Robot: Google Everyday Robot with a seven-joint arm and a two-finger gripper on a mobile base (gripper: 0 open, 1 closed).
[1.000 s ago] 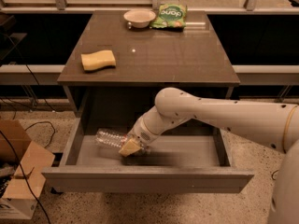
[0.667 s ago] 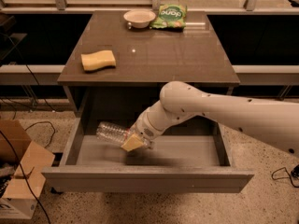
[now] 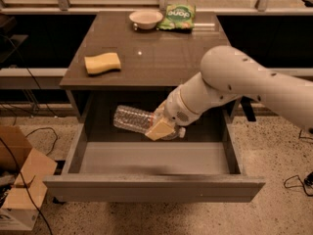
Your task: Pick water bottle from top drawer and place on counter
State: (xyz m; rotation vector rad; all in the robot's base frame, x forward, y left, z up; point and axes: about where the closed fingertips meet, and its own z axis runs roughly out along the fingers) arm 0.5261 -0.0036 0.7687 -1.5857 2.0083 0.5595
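Observation:
Next, I let go of the water bottle on the counter (image 3: 159, 52) beside the yellow sponge, in front of the white bowl. The bottle is now lifted above the drawer floor.
The top drawer (image 3: 151, 189) stands pulled open below the counter (image 3: 161, 58). My gripper (image 3: 164, 126) is shut on the water bottle (image 3: 131, 119), a clear ribbed bottle. It holds the bottle lying sideways, lifted above the drawer floor, base to the left and cap end at the fingers. One tan finger pad (image 3: 159, 129) shows in front of the bottle's neck. The white arm reaches in from the right, over the drawer's back right part.
On the counter lie a yellow sponge (image 3: 102, 62) at the left, a white bowl (image 3: 145, 18) and a green snack bag (image 3: 177, 16) at the back. A cardboard box (image 3: 19, 180) and cables sit on the floor at the left.
The gripper has risen with the water bottle, from low in the drawer up to near the counter's front edge. The arm has swung up and right.

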